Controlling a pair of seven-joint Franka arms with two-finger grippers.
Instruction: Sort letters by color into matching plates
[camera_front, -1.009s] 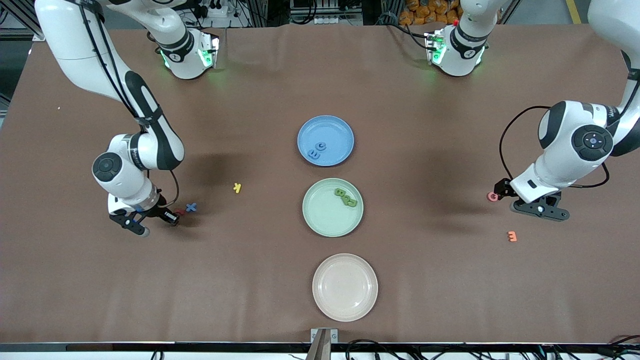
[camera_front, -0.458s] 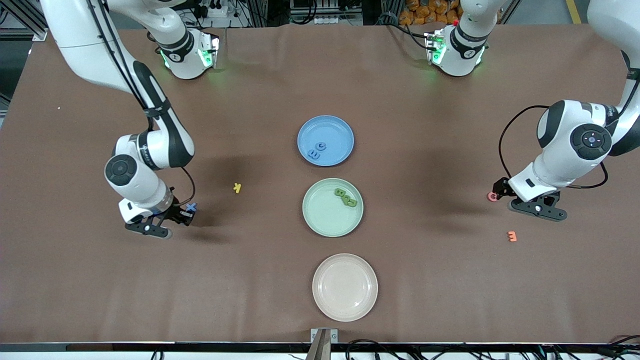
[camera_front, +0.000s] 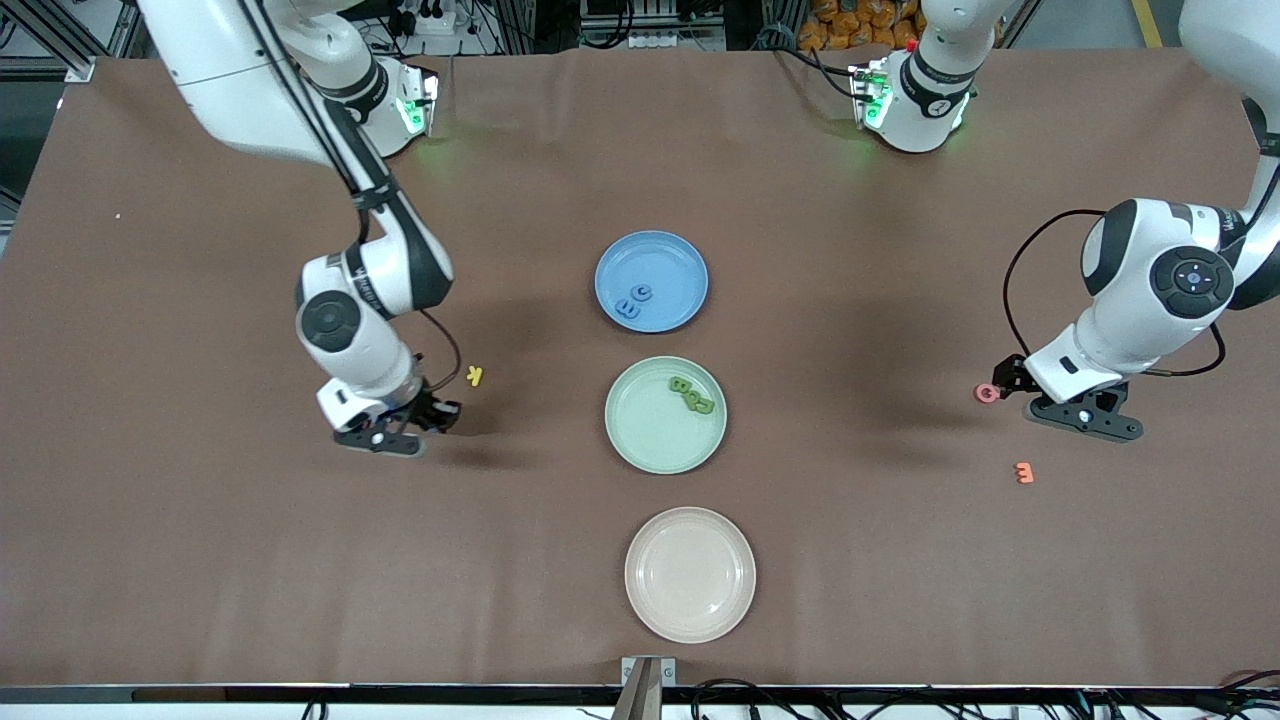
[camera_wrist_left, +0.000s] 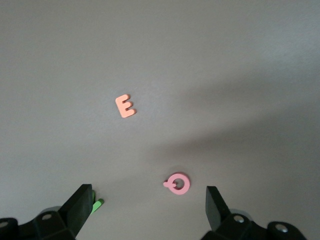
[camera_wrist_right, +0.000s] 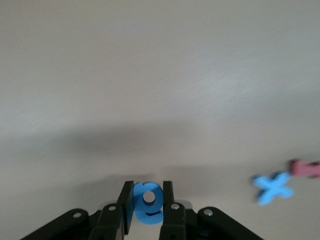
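My right gripper is going to let go of the blue letter, still held above the bare table, on the blue plate (camera_front: 623, 306), placing it against the blue letter that is nearest the mint green plate.
My right gripper (camera_front: 400, 428) is shut on a blue letter (camera_wrist_right: 148, 207) and holds it above the bare table, between the yellow K and the right arm's end. The right wrist view shows a blue X (camera_wrist_right: 272, 186) lying on the table; the arm hides it in the front view. The blue plate (camera_front: 672, 255) holds two blue letters (camera_front: 635, 300). The mint green plate (camera_front: 645, 435) holds green letters (camera_front: 692, 396). My left gripper (camera_front: 1078, 418) is open and high over the table at the left arm's end. A green letter (camera_wrist_left: 96, 204) peeks out beside one of its fingers (camera_wrist_left: 82, 202).
A cream-beige plate (camera_front: 690, 574) lies nearest the front camera. A yellow K (camera_front: 475, 376) lies beside my right gripper. A pink letter (camera_front: 988, 393) and an orange E (camera_front: 1023, 472) lie by my left gripper. A reddish letter (camera_wrist_right: 305, 168) lies beside the blue X.
My right arm has moved from the right arm's end of the table toward the plates, carrying the blue letter and leaving the blue X. My left arm has hardly moved.
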